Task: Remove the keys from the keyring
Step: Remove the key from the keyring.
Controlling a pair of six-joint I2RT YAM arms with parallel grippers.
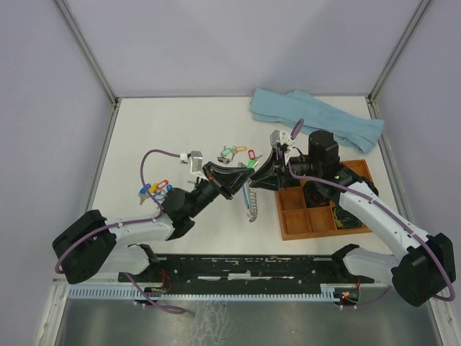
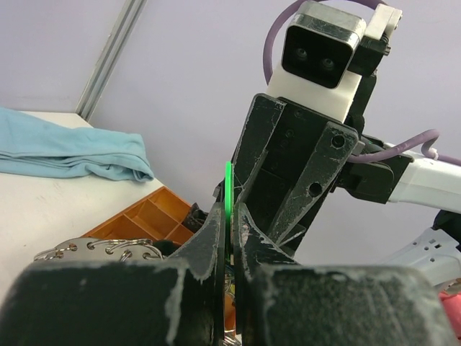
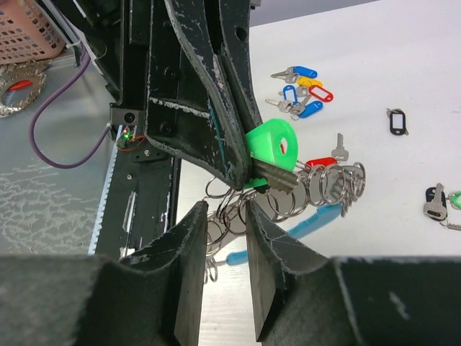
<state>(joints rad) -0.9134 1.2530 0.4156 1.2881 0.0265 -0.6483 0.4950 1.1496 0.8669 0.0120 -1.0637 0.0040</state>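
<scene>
I should let go of the green-tagged key with my left gripper on the table (image 1: 209, 176) between the blue-tagged key and the mid-table keys.
My left gripper (image 1: 232, 178) (image 2: 232, 220) is held above the table, shut on a green-tagged key (image 2: 228, 189) (image 3: 271, 140). From that key hangs the keyring (image 1: 250, 203), a silver plate with a light-blue handle, its edge (image 3: 317, 220) strung with many silver split rings (image 3: 324, 184). My right gripper (image 1: 263, 173) (image 3: 229, 216) faces the left one just below the green tag. Its jaws stand narrowly apart with a few rings in the gap; whether they touch the rings is unclear. Loose keys (image 1: 155, 189) (image 3: 302, 90) lie on the table.
An orange compartment tray (image 1: 324, 213) (image 2: 144, 216) sits at the right under my right arm. A light-blue cloth (image 1: 317, 119) (image 2: 72, 151) lies at the back right. More tagged keys (image 1: 236, 153) and a black tag frame (image 3: 397, 121) lie mid-table.
</scene>
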